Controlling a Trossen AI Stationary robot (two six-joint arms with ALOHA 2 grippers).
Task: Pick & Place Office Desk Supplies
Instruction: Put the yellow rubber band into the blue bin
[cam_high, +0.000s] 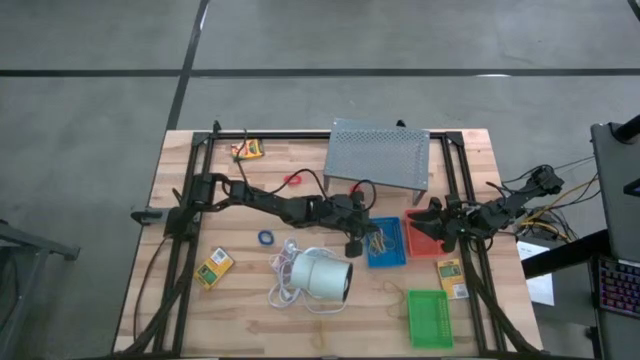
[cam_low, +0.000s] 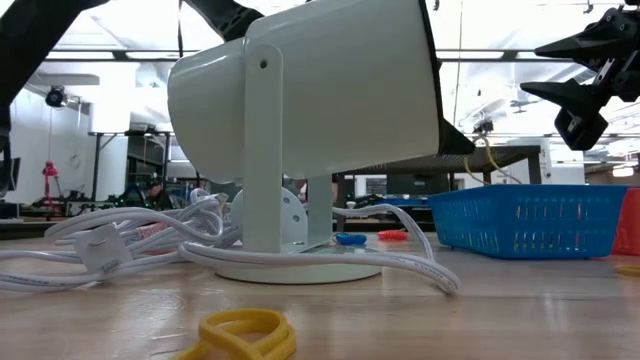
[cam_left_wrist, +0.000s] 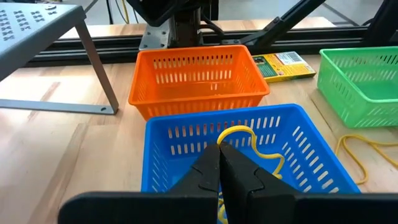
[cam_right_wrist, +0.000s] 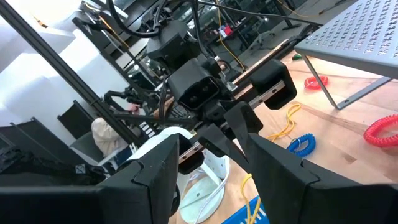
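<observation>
I should let the yellow rubber band go from my left gripper onto the other rubber bands in the blue tray (cam_high: 380, 243) (cam_left_wrist: 220, 194).
My left gripper (cam_high: 354, 246) (cam_left_wrist: 221, 163) is shut at the blue tray's (cam_high: 386, 243) (cam_left_wrist: 292, 134) left rim, with a yellow rubber band (cam_left_wrist: 239, 131) coming out of its tips. My right gripper (cam_high: 432, 226) (cam_right_wrist: 208, 142) hangs open above the red-orange tray (cam_high: 424, 234) (cam_left_wrist: 198, 78) and touches nothing. More bands lie in the blue tray. The green tray (cam_high: 430, 318) sits near the front edge. Yellow boxes (cam_high: 214, 268) (cam_high: 452, 278) (cam_high: 248, 150), a blue loop (cam_high: 266, 238) and a red loop (cam_high: 293, 180) lie flat on the table. My left gripper pinches the yellow rubber band between its two shut fingers (cam_left_wrist: 208, 171), at its near end (cam_left_wrist: 219, 144). The fingers slant downward from the table's left side. The band arches out past the tips over the blue tray, and its far part (cam_left_wrist: 273, 163) drops slack toward the tray floor.
The big white cylinder (cam_high: 322, 276) with its white cord (cam_high: 285, 285) stands just near-left of my left gripper. The grey perforated stand (cam_high: 380, 158) is behind both trays. A loose yellow band (cam_high: 395, 292) lies between the blue and green trays.
</observation>
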